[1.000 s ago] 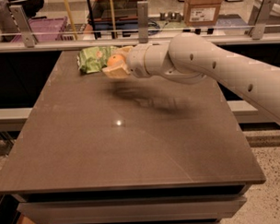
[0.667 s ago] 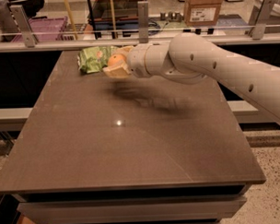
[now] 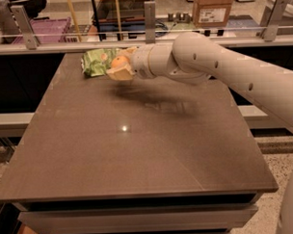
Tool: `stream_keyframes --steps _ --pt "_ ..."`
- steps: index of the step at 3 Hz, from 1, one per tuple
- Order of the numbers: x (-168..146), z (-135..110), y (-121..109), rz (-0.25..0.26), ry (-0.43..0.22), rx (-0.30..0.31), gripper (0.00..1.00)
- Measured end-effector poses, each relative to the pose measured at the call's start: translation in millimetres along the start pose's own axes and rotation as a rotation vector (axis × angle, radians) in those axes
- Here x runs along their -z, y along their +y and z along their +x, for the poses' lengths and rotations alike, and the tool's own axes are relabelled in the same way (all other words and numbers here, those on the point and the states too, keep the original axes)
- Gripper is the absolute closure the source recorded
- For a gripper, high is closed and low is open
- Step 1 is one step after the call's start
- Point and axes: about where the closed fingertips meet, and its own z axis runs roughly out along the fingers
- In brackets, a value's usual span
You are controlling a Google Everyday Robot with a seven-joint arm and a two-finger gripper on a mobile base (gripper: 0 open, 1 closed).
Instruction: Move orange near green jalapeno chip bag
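Next, I release the orange on the brown table (image 3: pixel 119 73) beside the green chip bag's near edge.
The orange (image 3: pixel 117 62) is held between the fingers of my gripper (image 3: pixel 118 67) at the far left part of the table, just above the surface. The light green jalapeno chip bag (image 3: pixel 97 62) lies at the table's far left edge, right beside the orange on its left. My white arm (image 3: pixel 222 70) reaches in from the right across the far side of the table. The gripper is shut on the orange; part of the fruit is hidden by the fingers.
The dark brown table (image 3: pixel 138 148) stretches toward me. A metal rail with posts (image 3: pixel 150 22) runs behind its far edge. Beyond it are a purple crate (image 3: pixel 47 30) and a cardboard box (image 3: pixel 211 10).
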Motion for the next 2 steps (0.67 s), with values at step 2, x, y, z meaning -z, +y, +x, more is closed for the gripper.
stream_keyframes --steps 2 --pt "-20.7 21.2 -0.5 -0.078 -0.002 -0.123 1.0"
